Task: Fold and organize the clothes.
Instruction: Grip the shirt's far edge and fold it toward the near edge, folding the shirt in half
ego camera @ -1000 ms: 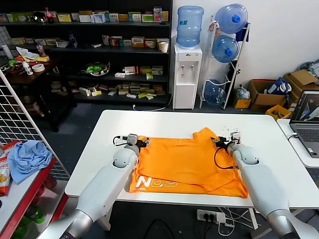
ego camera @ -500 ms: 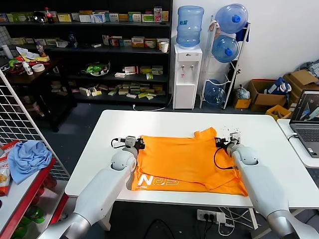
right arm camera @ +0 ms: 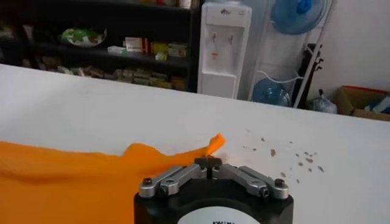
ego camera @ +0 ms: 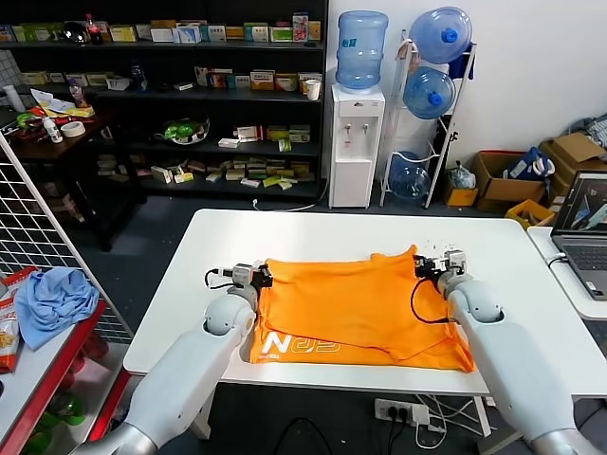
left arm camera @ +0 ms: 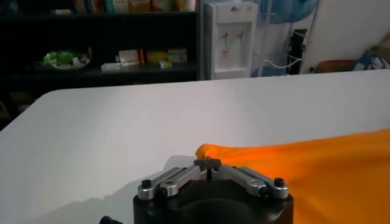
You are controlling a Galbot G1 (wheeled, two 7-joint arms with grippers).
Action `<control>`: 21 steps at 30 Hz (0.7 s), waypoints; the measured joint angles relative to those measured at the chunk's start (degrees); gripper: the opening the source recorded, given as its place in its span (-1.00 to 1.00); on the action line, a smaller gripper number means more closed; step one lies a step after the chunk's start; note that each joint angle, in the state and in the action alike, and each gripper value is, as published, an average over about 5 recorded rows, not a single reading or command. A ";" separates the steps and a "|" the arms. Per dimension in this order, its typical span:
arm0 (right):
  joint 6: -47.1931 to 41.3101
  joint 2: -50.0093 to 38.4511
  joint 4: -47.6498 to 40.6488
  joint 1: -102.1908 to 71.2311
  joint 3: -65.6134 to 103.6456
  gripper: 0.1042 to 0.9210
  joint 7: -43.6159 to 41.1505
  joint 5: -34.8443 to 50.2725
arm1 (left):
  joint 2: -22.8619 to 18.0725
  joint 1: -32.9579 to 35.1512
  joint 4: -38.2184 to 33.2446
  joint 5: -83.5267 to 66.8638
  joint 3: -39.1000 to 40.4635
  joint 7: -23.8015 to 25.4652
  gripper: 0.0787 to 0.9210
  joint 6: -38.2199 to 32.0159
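Note:
The robot's left gripper should release the orange T-shirt's far corner on its side edge, a little beyond the white lettering [ego camera: 266,327].
The bright orange T-shirt [ego camera: 356,303] lies on the white table [ego camera: 313,232], its far part doubled over toward me, white lettering showing near the front left. My left gripper [ego camera: 258,276] is shut on the shirt's far left corner; the pinched orange fabric [left arm camera: 286,159] shows in the left wrist view ahead of the gripper [left arm camera: 208,163]. My right gripper [ego camera: 436,266] is shut on the far right corner, where a tip of orange fabric [right arm camera: 214,143] sticks out past the gripper [right arm camera: 208,162]. Both hold the edge low over the table.
A laptop [ego camera: 583,232] sits on a side table at the right. A wire rack at the left holds a light blue cloth [ego camera: 52,299]. Shelves, a water dispenser [ego camera: 355,142] and bottles stand beyond the table. Small dark specks [right arm camera: 286,155] dot the table's far right.
Both grippers have drawn apart, left going left and right going right, pulling the shirt's held edge taut. The raised hump near the right corner has flattened and the edge is straighter.

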 measured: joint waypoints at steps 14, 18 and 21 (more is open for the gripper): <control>-3.40 -5.67 22.21 -20.72 7.21 -0.95 5.79 0.32 | 8.51 12.24 -18.49 -2.36 -2.69 -2.38 -0.97 0.98; -3.66 -5.77 27.62 -27.35 9.51 -0.95 6.94 -0.91 | 10.48 16.24 -23.70 -2.88 -3.91 -2.85 -0.97 1.24; -3.68 -5.58 30.81 -31.91 10.96 -0.95 7.60 -2.03 | 11.11 19.26 -26.64 -2.95 -4.60 -2.86 -0.97 1.12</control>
